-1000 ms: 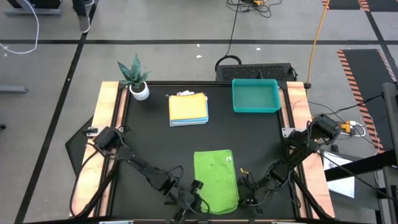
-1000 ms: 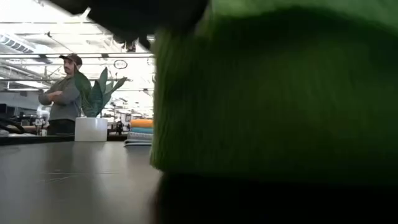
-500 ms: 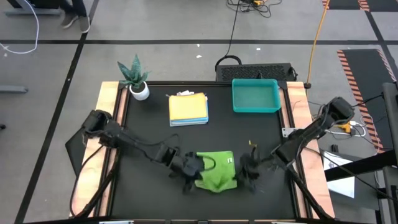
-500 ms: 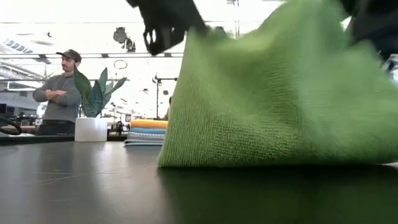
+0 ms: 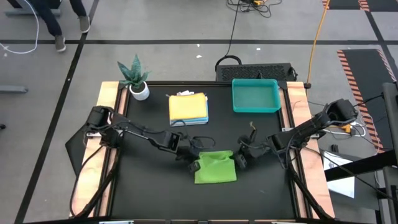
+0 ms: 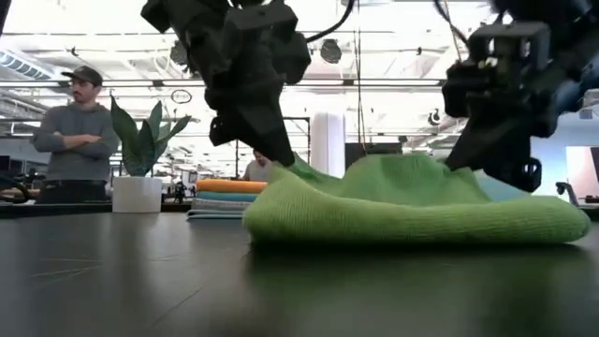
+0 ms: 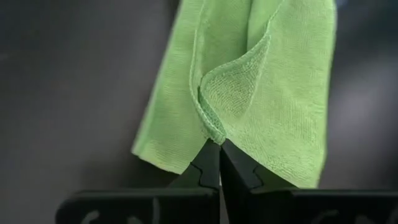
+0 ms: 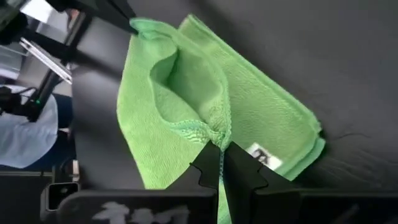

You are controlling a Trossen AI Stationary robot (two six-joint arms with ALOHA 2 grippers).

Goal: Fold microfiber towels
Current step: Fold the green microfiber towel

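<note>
The left gripper will release the green towel's upper corner on the lower layer's far corner (image 5: pixel 197 151) (image 7: pixel 143 148), toward the potted plant.
A lime green microfiber towel (image 5: pixel 216 169) lies folded over on the black table, its upper layer humped in the low view (image 6: pixel 412 192). My left gripper (image 5: pixel 194 158) is shut on the upper layer's far left corner. My right gripper (image 5: pixel 239 158) is shut on its upper layer's far right corner. A stack of folded microfiber towels (image 5: pixel 188 109), yellow-orange on top with blue below, rests flat at the far middle. My left gripper pinches a hemmed corner (image 7: pixel 213 132) of the green towel's upper layer between its two fingertips. It comes slanting down from the table's left. The corner is held a little above the layer below (image 6: pixel 285 161); the rest of the towel lies on the table. My right gripper pinches the upper layer's other corner (image 8: pixel 213 133) between its two fingertips, slanting down from the table's right. That corner stands raised (image 6: pixel 468 173), and the cloth between the two grippers sags slack onto the lower layer.
A teal plastic tray (image 5: pixel 255 96) stands at the far right. A potted plant (image 5: pixel 135 78) stands at the far left corner. A person (image 6: pixel 73 136) stands beyond the table. Bare black table lies near and left of the green towel.
Both grippers, shut on the green towel's near corners, have lifted them and carried them toward the table's far edge, rolling as they went. The near half has folded over the far half, which stayed in place; the towel now lies about half as long.
</note>
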